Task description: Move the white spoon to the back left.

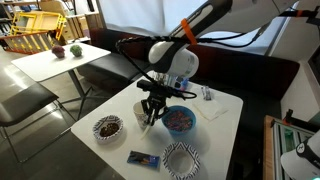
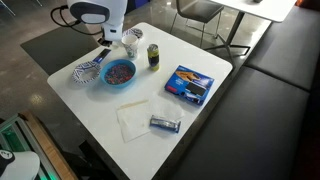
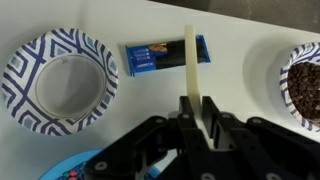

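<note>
The gripper will release the white spoon on the table (image 1: 122,138) (image 3: 257,78) between the bowl of brown bits and the blue snack bar.
In the wrist view my gripper (image 3: 197,108) is shut on the white spoon (image 3: 190,55). Its slim white handle sticks out past the fingertips, above the white table. The spoon's bowl end is hidden between the fingers. In an exterior view the gripper (image 1: 152,112) hangs just above the table, between a bowl of brown bits (image 1: 108,127) and the blue bowl (image 1: 180,120). In the other exterior view the gripper (image 2: 106,50) is at the table's far left part, beside the blue bowl (image 2: 120,72).
A blue-patterned empty paper bowl (image 3: 58,78) and a blue snack bar (image 3: 165,57) lie under the gripper, with the bowl of brown bits (image 3: 305,85) to one side. A can (image 2: 153,55), a blue box (image 2: 190,85), a white napkin (image 2: 133,118) and a small packet (image 2: 165,123) lie further across the table.
</note>
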Available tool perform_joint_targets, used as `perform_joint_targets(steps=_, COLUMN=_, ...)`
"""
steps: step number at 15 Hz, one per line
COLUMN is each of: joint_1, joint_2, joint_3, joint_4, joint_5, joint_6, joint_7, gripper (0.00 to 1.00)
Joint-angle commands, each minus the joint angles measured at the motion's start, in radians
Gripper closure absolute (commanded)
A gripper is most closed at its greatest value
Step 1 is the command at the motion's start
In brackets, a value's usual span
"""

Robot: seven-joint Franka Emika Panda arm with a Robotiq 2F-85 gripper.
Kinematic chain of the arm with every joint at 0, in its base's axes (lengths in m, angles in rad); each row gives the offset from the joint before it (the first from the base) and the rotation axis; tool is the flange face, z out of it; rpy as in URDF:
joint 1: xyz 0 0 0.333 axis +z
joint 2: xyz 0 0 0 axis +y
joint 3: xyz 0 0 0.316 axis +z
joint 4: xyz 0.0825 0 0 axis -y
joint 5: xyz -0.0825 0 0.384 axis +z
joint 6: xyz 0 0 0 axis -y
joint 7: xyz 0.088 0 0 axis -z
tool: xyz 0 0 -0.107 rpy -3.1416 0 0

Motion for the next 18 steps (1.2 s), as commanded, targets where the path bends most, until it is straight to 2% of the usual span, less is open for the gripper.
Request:
perform_joint_targets(steps=1, joint_1=0.032, joint_2=0.037, joint_3=-0.013, joint_4=0.043, joint_5=-0.036, joint_6=0.004, joint_7=0.074, gripper=0.96)
perform_joint_targets(steps=5, joint_1=0.079, joint_2=0.076, joint_3=-0.013, joint_4=0.077, joint_5=-0.102, joint_6=0.025, joint_7=0.207, gripper=0.96)
perform_joint_targets(steps=7, joint_1=0.093, joint_2=0.101, joint_3=-0.005, joint_4=0.106, joint_5=-0.098, joint_6=0.067, joint_7=0.262, gripper=0.96)
perform_joint_targets(steps=14, joint_1=0.112, joint_2=0.239, joint_3=0.001, joint_4=0.259, joint_5=-0.125, joint_6=0.109, joint_7=0.302, gripper=0.96)
perform_joint_targets(steps=18, joint_1=0.140, joint_2=0.335, joint_3=-0.003, joint_4=0.346, joint_5=-0.155, joint_6=0.210, joint_7=0.358, gripper=0.96)
